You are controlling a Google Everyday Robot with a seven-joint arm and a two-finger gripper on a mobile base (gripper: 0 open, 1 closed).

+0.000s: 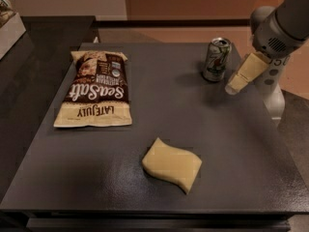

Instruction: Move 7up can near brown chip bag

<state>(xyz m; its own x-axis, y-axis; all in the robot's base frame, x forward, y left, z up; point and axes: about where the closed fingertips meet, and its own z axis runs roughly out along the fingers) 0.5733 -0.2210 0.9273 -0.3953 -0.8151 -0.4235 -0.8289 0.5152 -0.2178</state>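
The can should move over to the brown chip bag. So my gripper should close around the middle of the 7up can [216, 61].
The 7up can [216, 59] stands upright at the far right of the dark table [159, 110], silver-white with green and red markings. The brown chip bag [96, 88] lies flat on the left side, with white "Sea Salt" lettering, well apart from the can. My gripper [234, 84] hangs from the grey arm at the right, just right of the can, close beside its lower half and a little nearer the camera. It holds nothing that I can see.
A pale yellow wavy sponge [171, 163] lies near the table's front, right of centre. A white part of the robot's arm shows past the table's right edge. A light box [7, 21] sits at the far left.
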